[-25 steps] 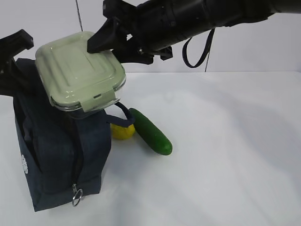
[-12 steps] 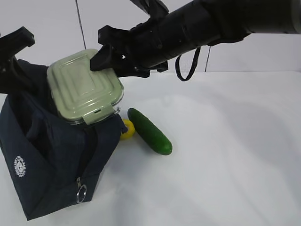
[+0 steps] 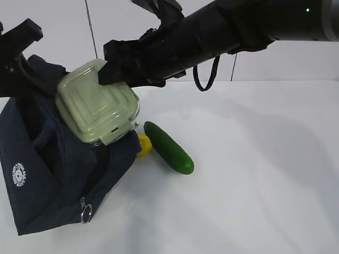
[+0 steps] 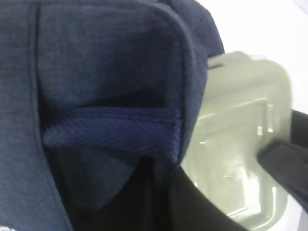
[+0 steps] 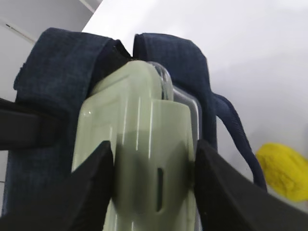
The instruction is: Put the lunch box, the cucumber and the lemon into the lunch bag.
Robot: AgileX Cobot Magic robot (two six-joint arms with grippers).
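Note:
Next, I release the lunch box from my right gripper deep inside the navy lunch bag [image 3: 87, 160], above the metal zipper ring.
The navy lunch bag [image 3: 47, 169] leans over at the left, its mouth facing up and right. My left gripper [image 3: 24, 69] is shut on the bag's upper fabric edge [image 4: 96, 72] and holds it up. My right gripper [image 3: 114, 69] is shut on the lunch box [image 3: 98, 108], gripping it across its thickness, with one finger on the sage-green lid's top [image 5: 139, 125]. The box is tilted steeply with its lower end in the bag's mouth. The cucumber [image 3: 169, 148] lies on the table right of the bag. The lemon [image 3: 143, 144] sits between them, half hidden by the bag, and shows in the right wrist view [image 5: 284, 171].
A white table [image 3: 254, 174] stretches to the right and front of the cucumber. A bag strap [image 5: 236, 130] loops down beside the lemon. The metal zipper ring [image 3: 86, 212] hangs at the bag's front corner. A black cable loop [image 3: 204, 74] dangles under the right arm.
The right gripper has brought the lunch box down and tipped it more steeply into the bag's mouth. The bag has leaned over further to the left, with its logo side turning up.

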